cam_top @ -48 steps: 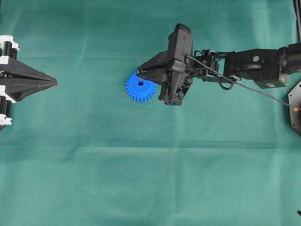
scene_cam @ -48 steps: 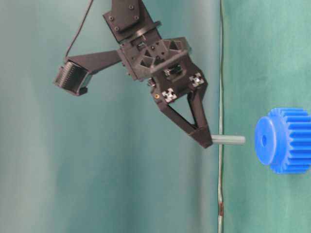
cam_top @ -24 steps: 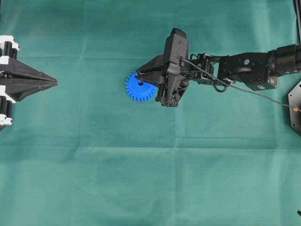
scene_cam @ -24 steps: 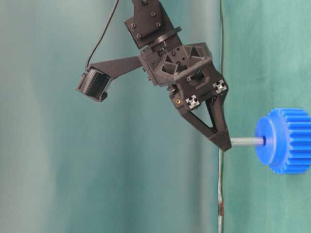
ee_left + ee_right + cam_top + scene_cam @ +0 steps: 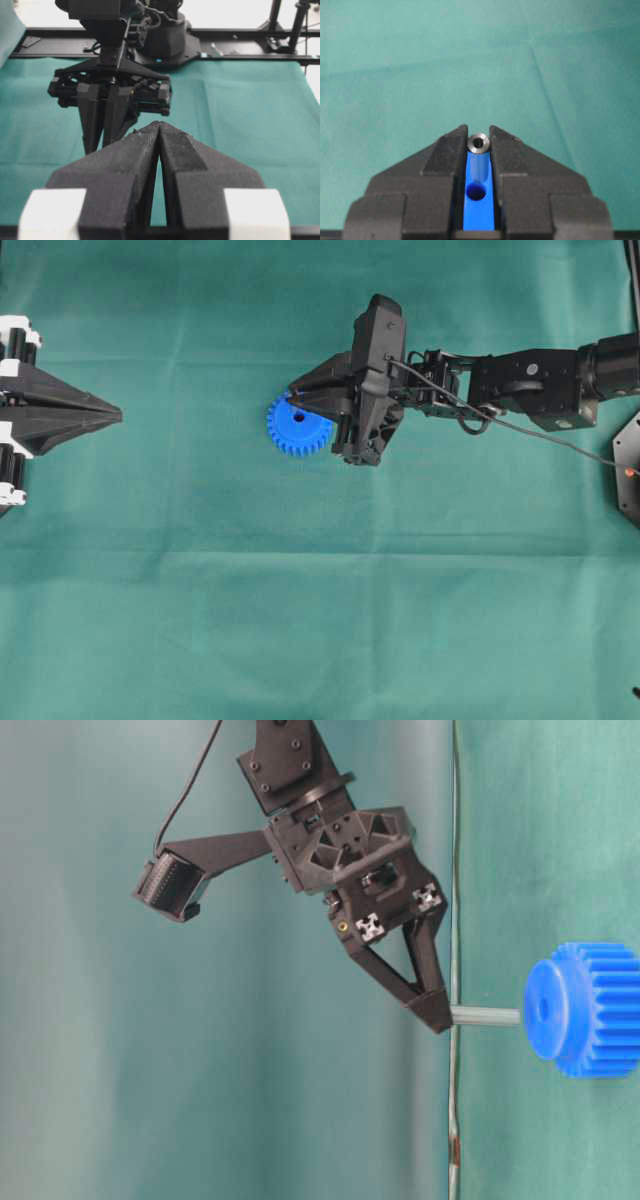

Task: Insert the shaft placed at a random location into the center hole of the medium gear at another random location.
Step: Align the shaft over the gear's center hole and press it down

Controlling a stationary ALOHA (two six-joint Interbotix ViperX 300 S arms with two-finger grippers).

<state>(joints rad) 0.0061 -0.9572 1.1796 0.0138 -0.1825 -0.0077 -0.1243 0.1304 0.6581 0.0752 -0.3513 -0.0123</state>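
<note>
Next, my right gripper should lower the silvery rod upright into the dark center hole of the blue medium gear (image 5: 302, 414) (image 5: 476, 191).
The blue medium gear (image 5: 298, 426) lies flat on the green cloth, its center hole (image 5: 299, 417) showing dark. My right gripper (image 5: 292, 396) hangs above the gear's far edge, shut on the silvery shaft (image 5: 485, 1016). In the table-level view the shaft points at the hub, and its free end stands just short of the hub face, close to the center hole (image 5: 543, 1010). The right wrist view shows the shaft's end (image 5: 479, 142) pinched between the fingertips, with the hole (image 5: 476, 191) on the blue beneath. My left gripper (image 5: 117, 416) rests shut and empty at the left edge.
Green cloth (image 5: 320, 620) covers the whole table. The right arm (image 5: 530, 385) reaches in from the right edge. A dark plate (image 5: 630, 465) sits at the far right. In the left wrist view the right gripper's fingers (image 5: 95, 125) stand just beyond my left gripper (image 5: 159, 125).
A second ago the shaft hung apart from the gear. Half a second ago its end met the hub at the hole. Now it has drawn back slightly, still gripped.
</note>
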